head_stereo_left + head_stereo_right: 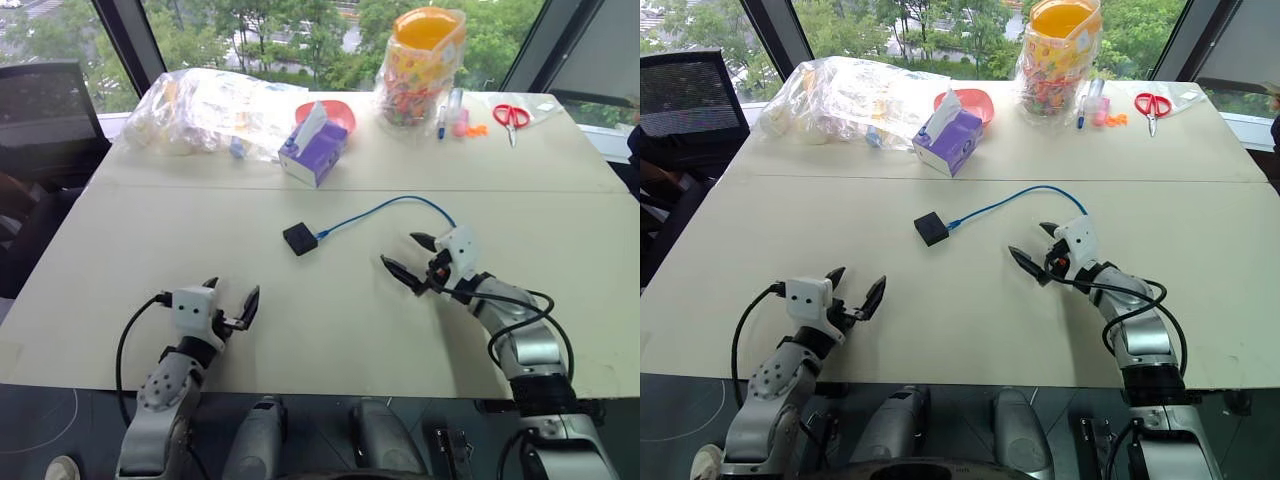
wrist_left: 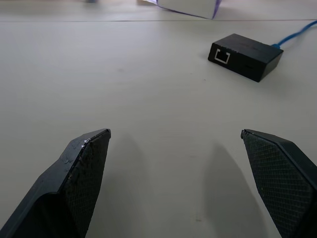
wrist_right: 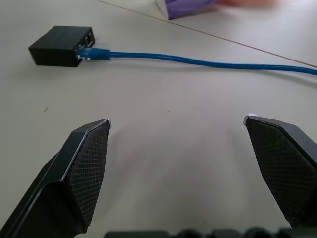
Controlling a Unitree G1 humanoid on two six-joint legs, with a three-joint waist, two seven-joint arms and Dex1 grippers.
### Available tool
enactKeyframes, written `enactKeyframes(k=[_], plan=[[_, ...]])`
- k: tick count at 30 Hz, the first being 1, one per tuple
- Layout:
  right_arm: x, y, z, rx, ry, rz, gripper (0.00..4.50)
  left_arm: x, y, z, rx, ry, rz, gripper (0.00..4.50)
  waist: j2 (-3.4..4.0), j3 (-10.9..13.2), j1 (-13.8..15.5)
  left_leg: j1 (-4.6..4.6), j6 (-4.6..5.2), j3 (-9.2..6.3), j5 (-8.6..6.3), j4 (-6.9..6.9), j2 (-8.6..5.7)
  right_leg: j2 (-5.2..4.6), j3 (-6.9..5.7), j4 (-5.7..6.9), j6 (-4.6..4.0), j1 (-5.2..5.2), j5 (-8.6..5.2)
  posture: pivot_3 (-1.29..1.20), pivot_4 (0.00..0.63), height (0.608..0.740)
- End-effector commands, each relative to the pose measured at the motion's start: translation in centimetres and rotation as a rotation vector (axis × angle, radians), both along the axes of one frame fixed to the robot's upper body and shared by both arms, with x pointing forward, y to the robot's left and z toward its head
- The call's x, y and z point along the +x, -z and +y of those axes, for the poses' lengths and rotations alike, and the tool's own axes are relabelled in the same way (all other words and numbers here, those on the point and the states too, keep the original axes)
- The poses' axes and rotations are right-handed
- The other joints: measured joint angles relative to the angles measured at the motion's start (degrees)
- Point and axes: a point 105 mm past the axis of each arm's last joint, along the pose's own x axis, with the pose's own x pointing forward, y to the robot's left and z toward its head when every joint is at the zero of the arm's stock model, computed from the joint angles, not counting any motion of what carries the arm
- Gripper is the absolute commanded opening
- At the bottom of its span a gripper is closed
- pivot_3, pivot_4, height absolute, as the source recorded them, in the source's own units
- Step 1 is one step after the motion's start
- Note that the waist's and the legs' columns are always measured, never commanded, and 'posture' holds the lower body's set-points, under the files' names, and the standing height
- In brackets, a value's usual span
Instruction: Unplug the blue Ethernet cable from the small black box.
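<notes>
The robot's right gripper should close on the blue Ethernet cable (image 1: 330, 231) (image 3: 117, 54) behind its plug, near the small black box.
The small black box (image 1: 299, 238) lies flat near the middle of the white table (image 1: 130, 240). The blue Ethernet cable (image 1: 385, 208) is plugged into the box's right side and arcs right, ending behind my right gripper. In the right wrist view the plug (image 3: 88, 53) sits in the box (image 3: 59, 46). My right gripper (image 1: 409, 257) is open, right of the box and just short of the cable. My left gripper (image 1: 232, 299) is open too, near the table's front edge, below and left of the box (image 2: 245, 55). Nothing is between either pair of fingers.
A purple-and-white tissue box (image 1: 314, 148) stands behind the black box. Farther back are clear plastic bags (image 1: 210, 108), a red bowl (image 1: 338, 112), a bag of colourful items (image 1: 420, 70) and red scissors (image 1: 511, 117). A black chair (image 1: 45, 110) stands at the table's left.
</notes>
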Motion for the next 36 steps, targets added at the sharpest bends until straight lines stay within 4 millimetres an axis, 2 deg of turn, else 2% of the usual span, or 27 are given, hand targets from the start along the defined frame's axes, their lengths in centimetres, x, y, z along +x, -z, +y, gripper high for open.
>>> enactKeyframes(k=[1,7,16,24,30,36], plan=[[-0.5,-1.3,1.3,0.035,-0.028,-0.040,4.50,-0.1,-0.8,-0.3,0.004,-0.003,-0.031,4.41,0.00,0.0,-0.2,0.00,0.00,0.00,0.00,0.00,0.00,0.00,0.00,0.00,0.00,-0.01,0.00,0.00,0.150,0.740],[-1.1,-1.0,2.0,0.020,-0.056,-0.031,4.50,-0.2,-1.2,-0.3,0.011,0.002,-0.046,4.41,0.00,0.0,-0.1,-0.02,-0.01,0.01,-0.01,0.00,0.00,-0.02,0.01,-0.05,-0.01,-0.02,0.00,0.00,0.150,0.740],[-1.5,-0.6,2.0,0.014,-0.071,-0.014,4.50,-0.3,-1.7,-0.6,0.005,0.026,-0.055,4.41,0.00,0.0,0.0,-0.47,0.00,0.00,0.00,0.01,0.00,-0.01,0.00,-0.05,-0.01,-0.44,0.01,0.00,0.150,0.740],[-1.4,-0.7,1.9,0.012,-0.079,-0.010,4.50,-0.3,-2.2,-0.9,0.017,0.061,-0.062,4.41,0.00,0.0,0.0,-0.50,0.00,0.01,0.00,0.01,0.00,0.00,0.00,-0.04,0.00,-0.48,0.02,0.00,0.150,0.740],[-1.1,-1.6,2.2,-0.014,-0.136,-0.032,4.50,-0.3,-2.6,-1.1,0.032,0.105,-0.060,4.41,0.00,0.0,-0.1,-0.50,0.00,0.01,0.00,0.01,0.00,0.01,-0.01,-0.04,0.00,-0.50,0.02,0.00,0.150,0.740],[-0.2,-4.1,2.8,-0.034,-0.238,-0.043,4.50,-0.7,-3.0,-1.3,0.049,0.259,-0.009,4.41,0.01,0.0,-0.2,-0.49,0.01,0.00,0.01,0.01,0.00,0.02,-0.01,0.01,0.00,-0.50,0.02,0.00,0.150,0.740]])
